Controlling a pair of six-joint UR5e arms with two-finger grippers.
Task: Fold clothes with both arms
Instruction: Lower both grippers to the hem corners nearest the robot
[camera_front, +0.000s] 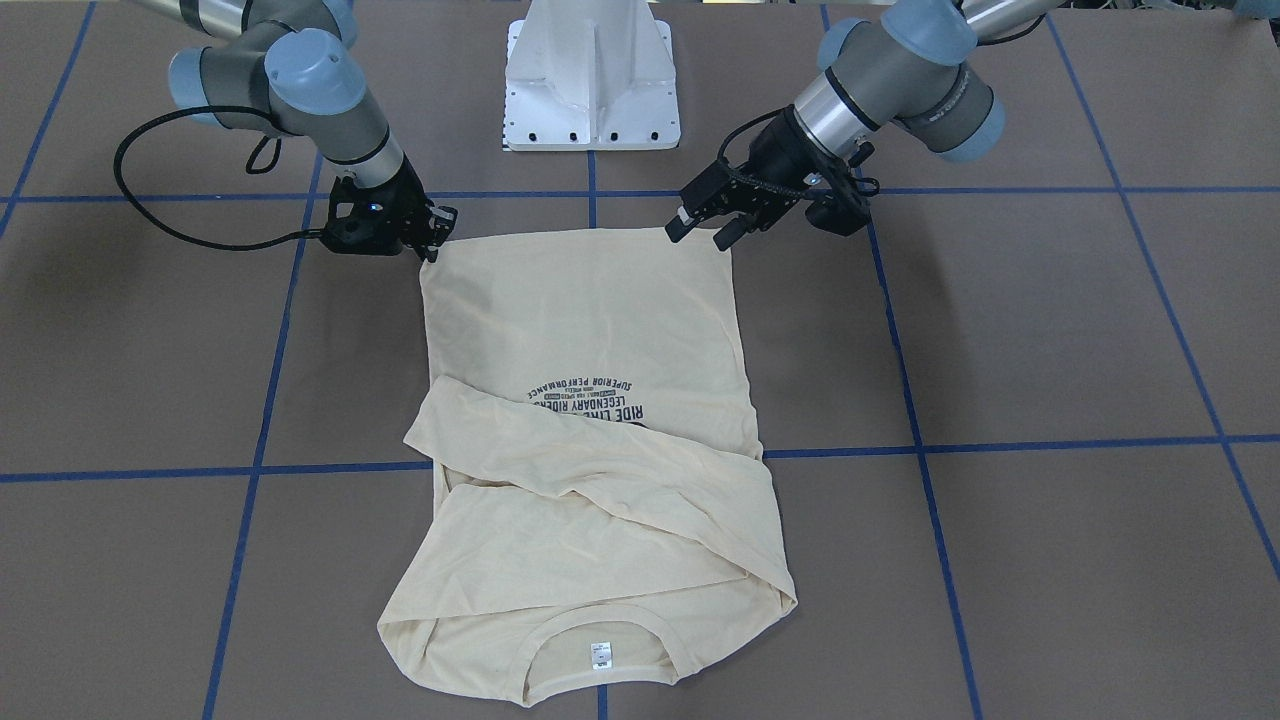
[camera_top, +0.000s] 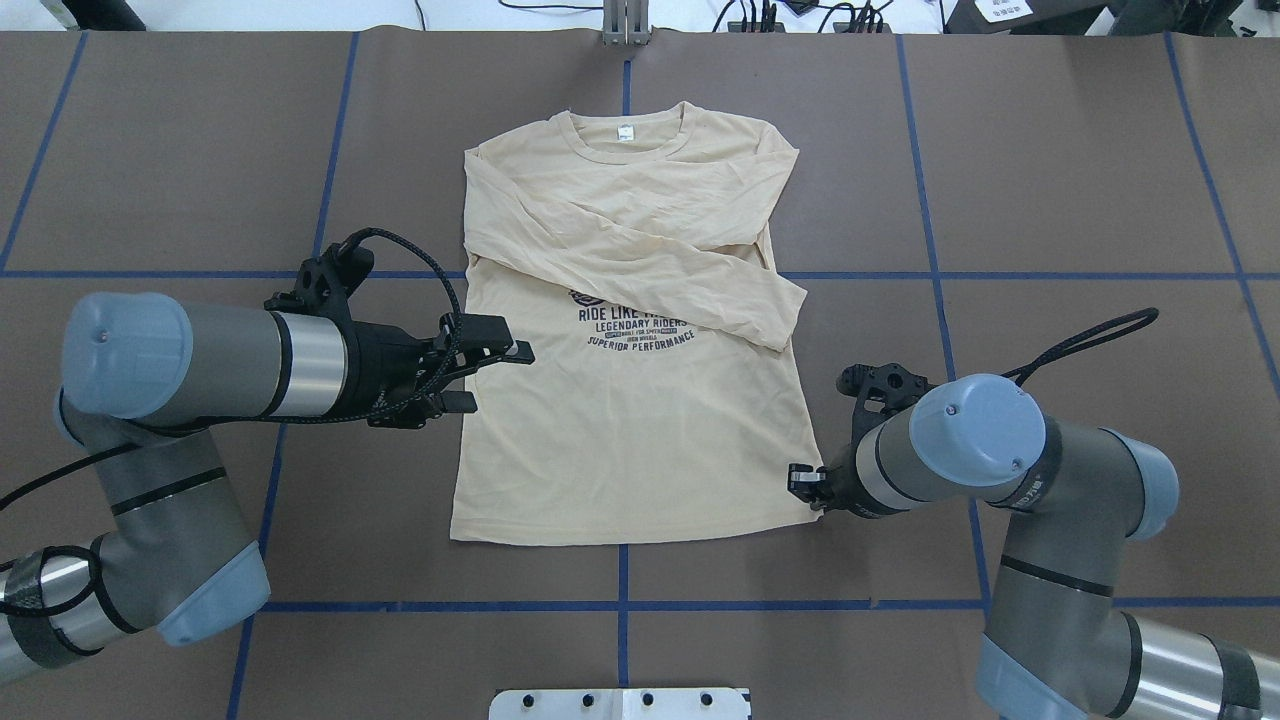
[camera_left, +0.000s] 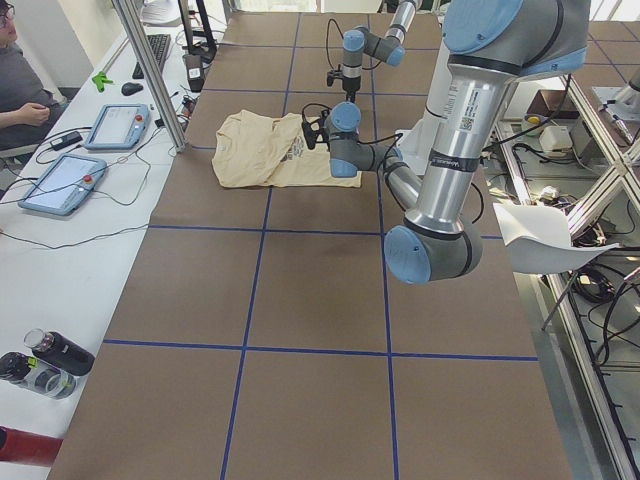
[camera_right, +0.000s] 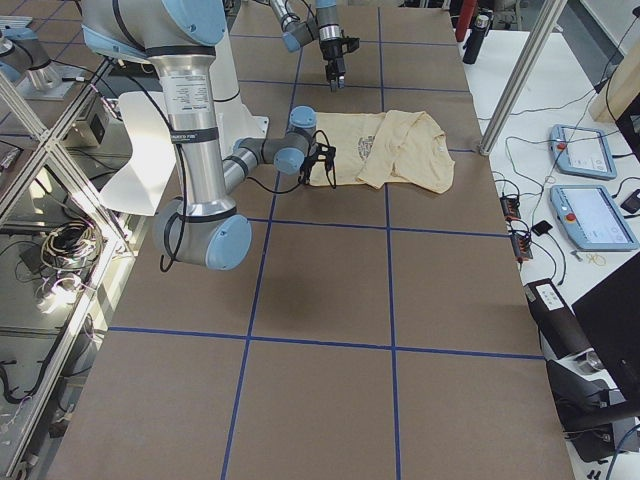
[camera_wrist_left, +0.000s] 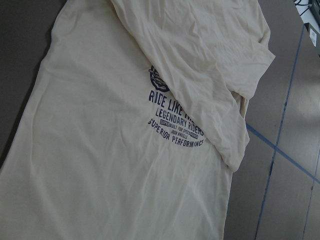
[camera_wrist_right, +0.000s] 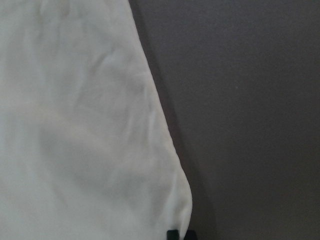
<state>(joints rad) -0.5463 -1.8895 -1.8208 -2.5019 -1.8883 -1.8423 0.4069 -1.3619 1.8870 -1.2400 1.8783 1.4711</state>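
Note:
My left gripper will grasp the free hem corner (camera_front: 717, 238) of the cream-yellow shirt, opposite my right gripper's corner.
The cream-yellow shirt (camera_top: 630, 420) lies flat and face up, collar at the far side, with both sleeves crossed over the chest above the navy print (camera_top: 640, 335). My left gripper (camera_top: 490, 376) hovers open over the shirt's left edge at mid-body and holds nothing; its wrist view looks down on the print (camera_wrist_left: 175, 125). My right gripper (camera_top: 806, 487) is low at the hem's right corner (camera_front: 428, 265). In the right wrist view a dark fingertip (camera_wrist_right: 173, 234) sits right at that cloth corner (camera_wrist_right: 180, 210), and the jaws look pinched on it.
The white pedestal base (camera_front: 592, 75) stands at the robot's side of the brown, blue-taped table (camera_top: 1050, 200). In the side views a person's desk with tablets (camera_left: 70, 170) and bottles (camera_left: 45, 360) lies beyond the table's far edge.

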